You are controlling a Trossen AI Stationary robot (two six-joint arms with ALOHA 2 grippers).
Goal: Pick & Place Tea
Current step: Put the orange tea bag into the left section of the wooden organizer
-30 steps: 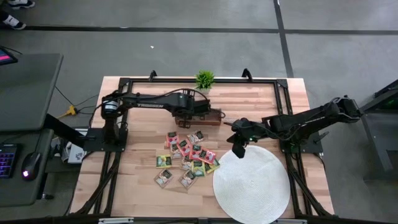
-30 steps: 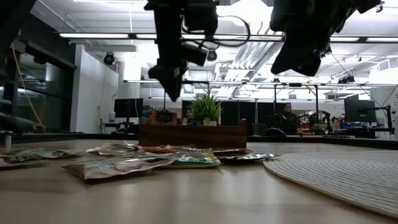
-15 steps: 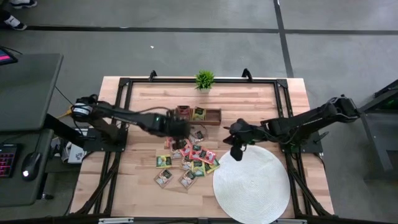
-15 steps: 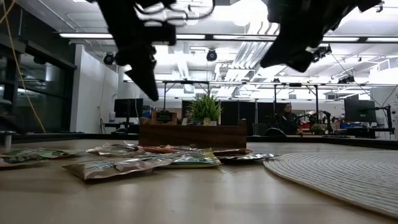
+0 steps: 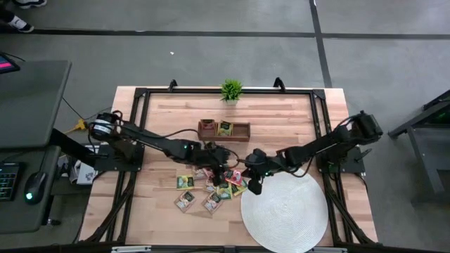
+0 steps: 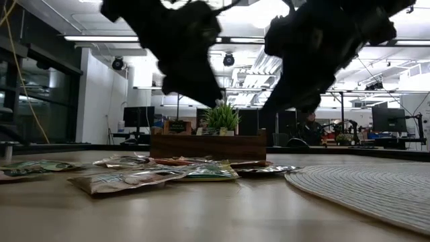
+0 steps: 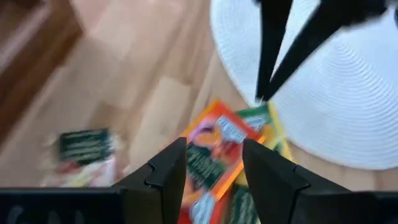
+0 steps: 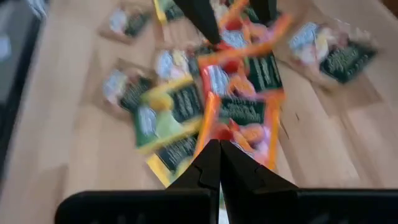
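Note:
My left gripper is to close on the dark label of the orange-red packet [image 5: 230,175] [image 7: 208,171], which is lying over the yellow packet near the white mat.
Several small tea packets [image 5: 211,184], pink-red, yellow and green with dark labels, lie flat in a loose pile on the wooden table, left of the round white mat [image 5: 285,207]. My left gripper [image 5: 221,166] hangs open above the pile's far part. In the left wrist view an orange-red packet [image 7: 217,134] shows below the gap of that gripper [image 7: 214,149]. My right gripper [image 5: 254,185] is shut and hovers at the pile's right edge, beside the mat's rim. Its closed tips [image 8: 219,146] point at the packets [image 8: 242,93]. In the low view both grippers stay above the packets [image 6: 154,176].
A dark wooden box [image 5: 223,130] with packets inside stands beyond the pile, and a small green potted plant [image 5: 231,89] sits at the far edge. A black frame [image 5: 140,95] borders the table. Bare wood lies left of the pile and near the front edge.
My left gripper has left the wooden box and swung toward the near edge, dropping lower over the tea pile. My right gripper has moved left and toward the near edge, from the mat's far rim to the pile's right side. The packets have stayed put.

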